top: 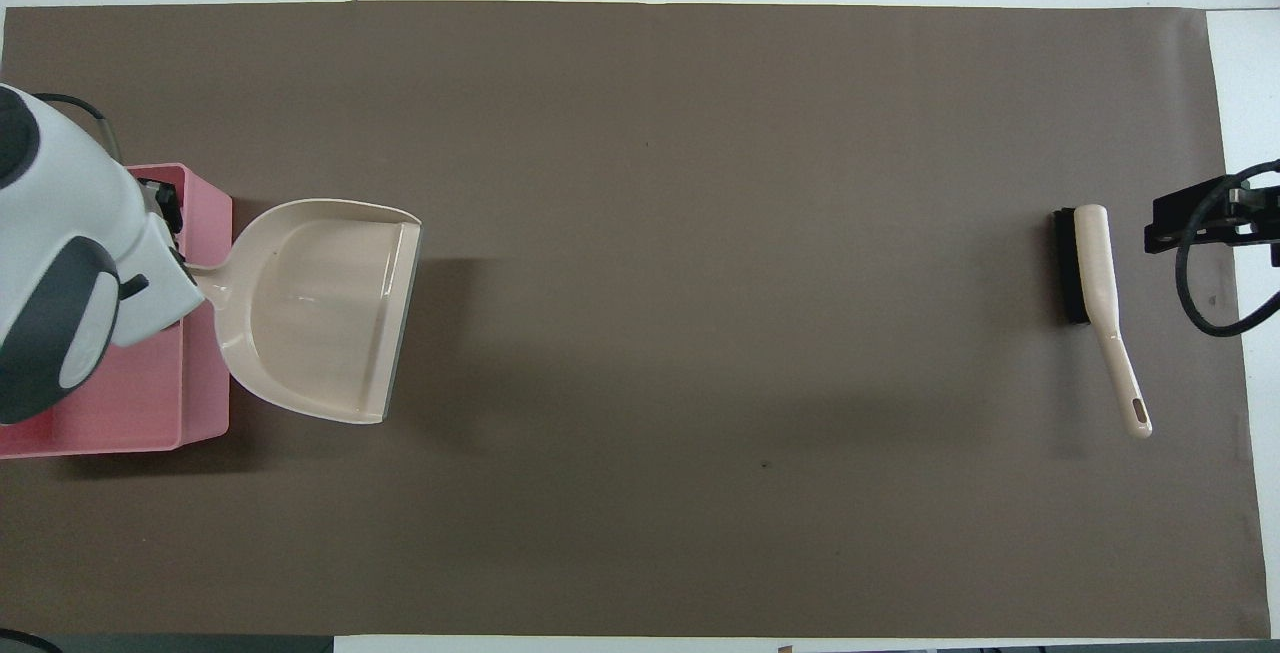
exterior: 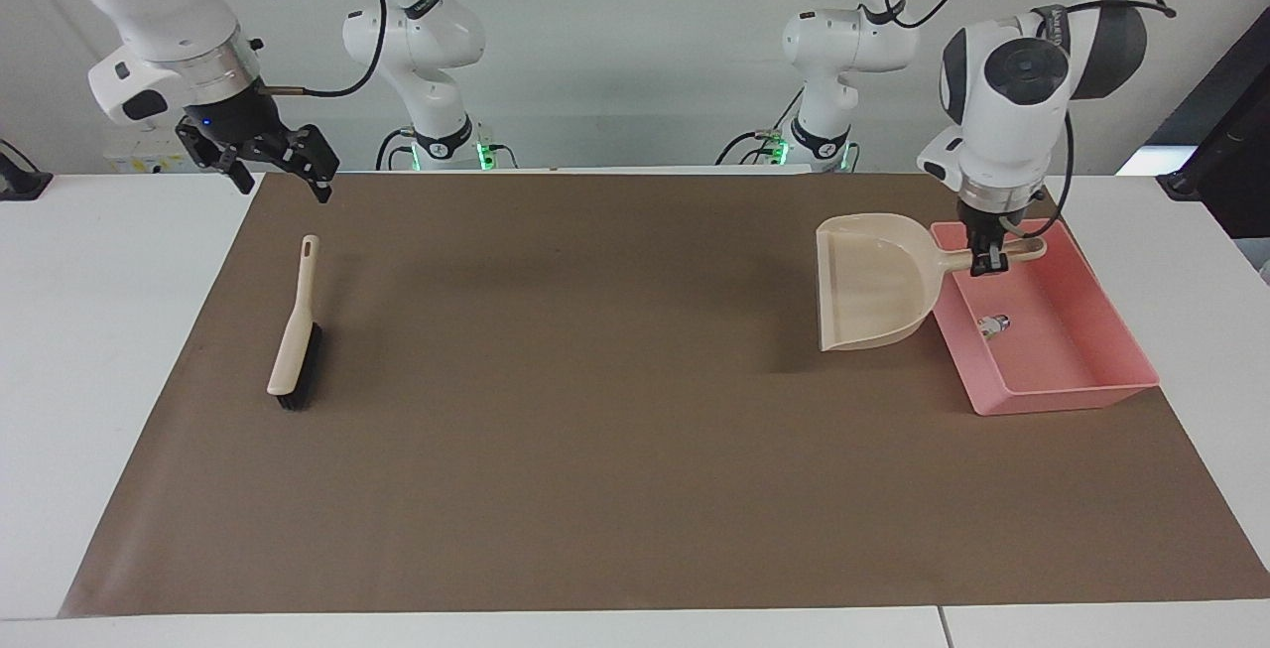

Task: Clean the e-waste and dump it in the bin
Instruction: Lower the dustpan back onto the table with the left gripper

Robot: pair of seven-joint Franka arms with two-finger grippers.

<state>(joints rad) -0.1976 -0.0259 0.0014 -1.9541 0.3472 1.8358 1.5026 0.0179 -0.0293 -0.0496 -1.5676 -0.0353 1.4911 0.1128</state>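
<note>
The beige dustpan will go down on the brown mat (top: 410,331) next to the pink bin, set there by my left gripper. The dustpan now hangs level over the mat.
The pink bin (exterior: 1067,398) stands at the left arm's end of the brown mat; it also shows in the overhead view (top: 205,373). One small white e-waste bit with a grey end (exterior: 992,324) lies inside it; I cannot make out the black chip. My left gripper (exterior: 989,260) is over the bin, shut on the handle of the empty beige dustpan (exterior: 873,281). The pan (top: 320,308) hangs level over the mat beside the bin. My right gripper (exterior: 282,182) is open and empty, raised over the mat's edge at the right arm's end.
A beige brush with black bristles (exterior: 296,340) lies on the mat at the right arm's end, its handle pointing toward the robots; it also shows in the overhead view (top: 1095,273). The left arm's wrist (top: 70,283) covers much of the bin from above.
</note>
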